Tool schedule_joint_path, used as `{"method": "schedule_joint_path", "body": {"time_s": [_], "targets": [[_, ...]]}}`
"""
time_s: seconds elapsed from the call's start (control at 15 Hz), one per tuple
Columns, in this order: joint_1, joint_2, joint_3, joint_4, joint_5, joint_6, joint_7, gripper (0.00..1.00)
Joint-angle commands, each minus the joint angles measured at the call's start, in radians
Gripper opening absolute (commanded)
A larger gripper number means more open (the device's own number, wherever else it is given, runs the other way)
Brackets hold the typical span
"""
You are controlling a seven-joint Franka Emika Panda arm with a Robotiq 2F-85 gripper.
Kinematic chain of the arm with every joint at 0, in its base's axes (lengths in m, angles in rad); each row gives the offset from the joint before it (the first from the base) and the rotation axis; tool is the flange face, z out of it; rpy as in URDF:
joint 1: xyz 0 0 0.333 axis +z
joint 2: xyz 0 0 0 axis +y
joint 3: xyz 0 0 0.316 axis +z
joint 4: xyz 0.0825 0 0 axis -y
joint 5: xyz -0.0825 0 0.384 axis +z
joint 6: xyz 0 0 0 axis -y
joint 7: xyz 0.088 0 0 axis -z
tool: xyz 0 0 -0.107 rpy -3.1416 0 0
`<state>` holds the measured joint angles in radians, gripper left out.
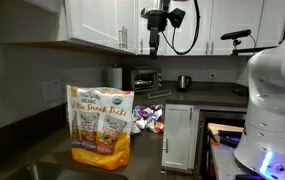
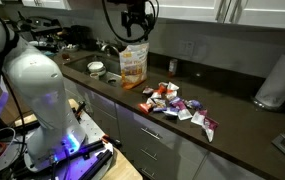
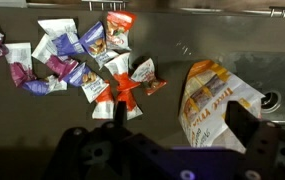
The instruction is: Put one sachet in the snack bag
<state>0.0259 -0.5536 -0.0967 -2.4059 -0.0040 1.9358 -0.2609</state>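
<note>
The red sachet [image 1: 157, 127] [image 3: 119, 30] nearest the counter's front edge, next to the purple packets, will be gripped by my gripper, because one sachet belongs in the snack bag.
The snack bag [image 1: 100, 125] stands upright on the dark counter, orange and cream with "Snack Pack" lettering. It shows in both exterior views [image 2: 133, 62] and from above in the wrist view [image 3: 214, 100]. A pile of small packets [image 1: 147, 118] lies beside it [image 2: 177, 105]. Among them, a red-and-white sachet [image 3: 146, 76] lies closest to the bag, with purple and white packets further left. My gripper [image 1: 154, 45] hangs high above the bag [image 2: 134, 30], in front of the cabinets and level with them. Its fingers are open and empty [image 3: 180, 115].
A toaster oven [image 1: 140, 77] and a kettle [image 1: 184, 82] stand at the back of the counter. A paper towel roll [image 2: 277, 80] stands at the far end, a bowl [image 2: 97, 68] near the bag. Wall cabinets are behind and beside the gripper.
</note>
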Motion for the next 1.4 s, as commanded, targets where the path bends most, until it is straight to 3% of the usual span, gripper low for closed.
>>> {"method": "schedule_joint_path", "body": {"time_s": [0.0, 0.33, 0.8, 1.33], "targets": [[-0.024, 0.073, 0.028, -0.067, -0.056, 0.091, 0.046, 1.0], [-0.035, 0.231, 0.031, -0.164, -0.126, 0.245, 0.075, 1.0], [-0.068, 0.471, 0.032, -0.22, -0.239, 0.582, 0.123, 1.0], [-0.085, 0.679, -0.007, -0.2, -0.42, 0.666, 0.345, 1.0]]}}
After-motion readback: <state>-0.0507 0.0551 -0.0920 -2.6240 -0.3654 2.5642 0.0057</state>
